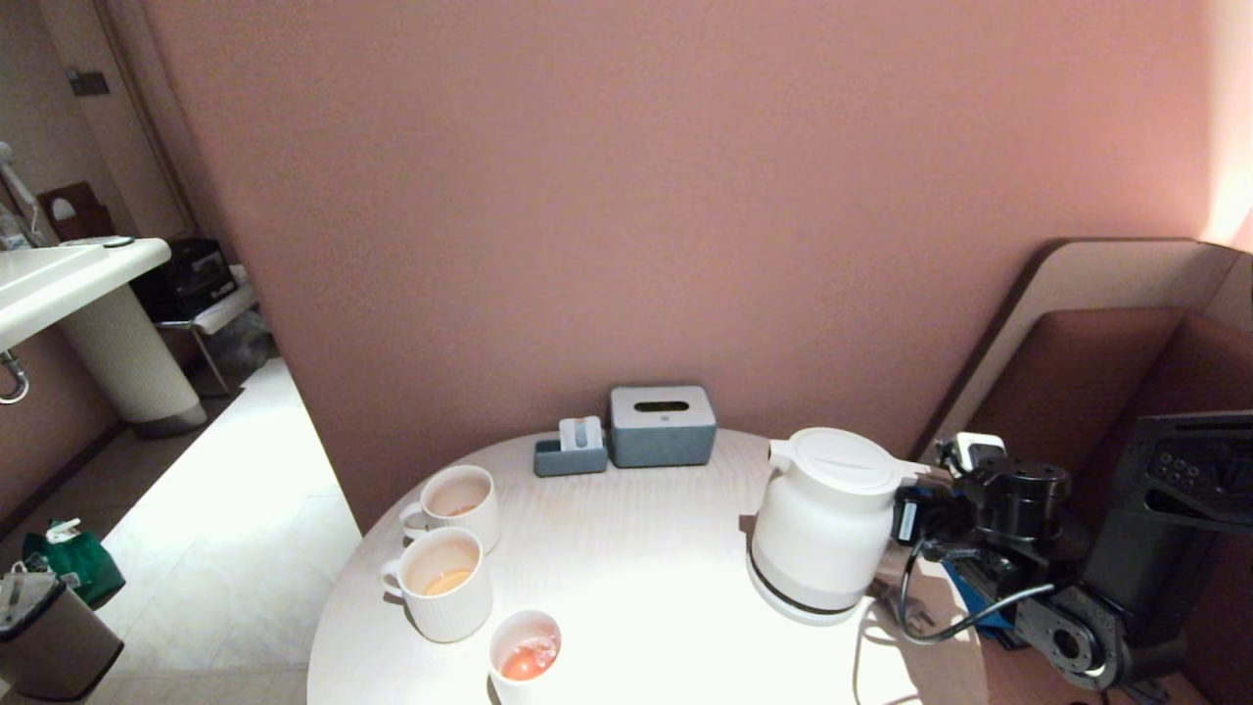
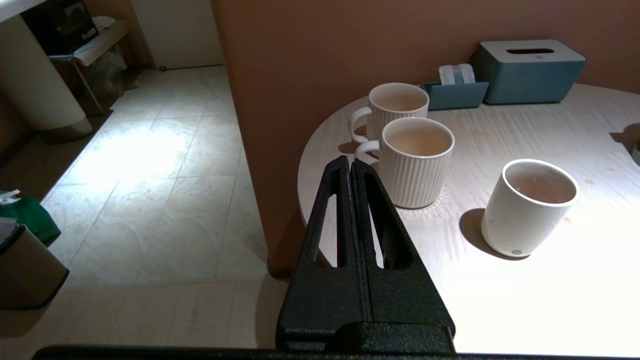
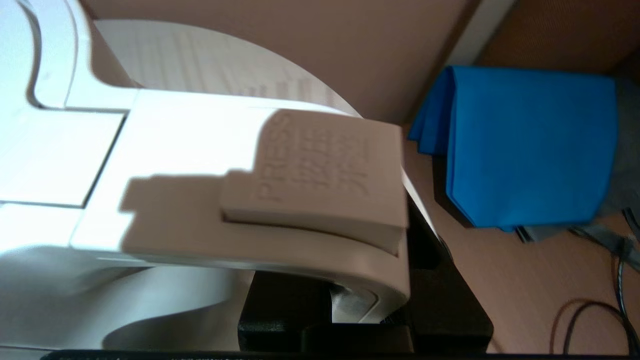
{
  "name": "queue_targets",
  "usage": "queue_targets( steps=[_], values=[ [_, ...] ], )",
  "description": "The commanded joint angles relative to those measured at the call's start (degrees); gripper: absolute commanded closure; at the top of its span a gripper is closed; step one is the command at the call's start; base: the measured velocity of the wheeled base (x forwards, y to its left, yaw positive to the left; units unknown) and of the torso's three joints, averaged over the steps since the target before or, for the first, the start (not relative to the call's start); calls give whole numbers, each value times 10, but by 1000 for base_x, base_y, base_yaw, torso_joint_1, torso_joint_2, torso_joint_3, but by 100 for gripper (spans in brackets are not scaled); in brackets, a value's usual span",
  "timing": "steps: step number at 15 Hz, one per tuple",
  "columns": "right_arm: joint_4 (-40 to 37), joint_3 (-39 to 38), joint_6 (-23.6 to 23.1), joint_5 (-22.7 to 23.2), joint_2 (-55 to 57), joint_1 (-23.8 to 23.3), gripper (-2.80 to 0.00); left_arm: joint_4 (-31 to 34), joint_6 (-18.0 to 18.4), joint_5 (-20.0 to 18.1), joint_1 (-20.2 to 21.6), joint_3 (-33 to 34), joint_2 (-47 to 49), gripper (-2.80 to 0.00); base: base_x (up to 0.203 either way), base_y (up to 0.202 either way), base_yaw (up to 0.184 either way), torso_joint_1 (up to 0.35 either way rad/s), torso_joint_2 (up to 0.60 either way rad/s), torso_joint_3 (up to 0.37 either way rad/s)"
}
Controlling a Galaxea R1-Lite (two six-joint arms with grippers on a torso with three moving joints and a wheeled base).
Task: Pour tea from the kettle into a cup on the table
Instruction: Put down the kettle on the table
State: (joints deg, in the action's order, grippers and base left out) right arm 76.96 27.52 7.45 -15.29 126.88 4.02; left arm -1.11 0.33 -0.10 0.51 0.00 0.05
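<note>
Next, my right gripper releases the white kettle when it is resting flat on its round base on the pale table (image 1: 806,600).
The white kettle (image 1: 827,524) is held just above its round base at the right of the pale round table (image 1: 636,548). My right gripper (image 1: 915,519) reaches in from the table's right edge and is shut on the kettle's handle (image 3: 250,165), a black finger on each side of it (image 3: 360,295). The small smooth white cup (image 1: 526,651) stands near the front edge, with orange-brown tea (image 1: 524,664) in it. My left gripper (image 2: 351,162) is shut on nothing, off the table's left edge, pointing toward the mugs; the cup (image 2: 530,207) is to its right. The head view does not show it.
Two ribbed white mugs (image 1: 445,583) (image 1: 455,504) with handles stand left of the cup. A grey-blue tissue box (image 1: 663,424) and a small blue tray (image 1: 571,450) sit at the back by the wall. A blue cloth (image 3: 525,145) lies beside the table's right edge.
</note>
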Motion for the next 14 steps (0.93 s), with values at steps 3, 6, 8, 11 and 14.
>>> queue_targets(
  steps=[3, 6, 8, 11, 14],
  values=[
    [40, -44, -3, 2, 6, 3, 0, 0, 0, 0, 0, 0, 0, 0, 0, 0, 0, 0, 0, 0],
    [77, -64, -28, 3, 6, 13, 0, 0, 0, 0, 0, 0, 0, 0, 0, 0, 0, 0, 0, 0],
    [79, -62, -39, 3, 6, 20, 0, 0, 0, 0, 0, 0, 0, 0, 0, 0, 0, 0, 0, 0],
    [78, -49, -45, 3, 17, 30, 0, 0, 0, 0, 0, 0, 0, 0, 0, 0, 0, 0, 0, 0],
    [77, -33, -55, 3, 31, 30, 0, 0, 0, 0, 0, 0, 0, 0, 0, 0, 0, 0, 0, 0]
  ],
)
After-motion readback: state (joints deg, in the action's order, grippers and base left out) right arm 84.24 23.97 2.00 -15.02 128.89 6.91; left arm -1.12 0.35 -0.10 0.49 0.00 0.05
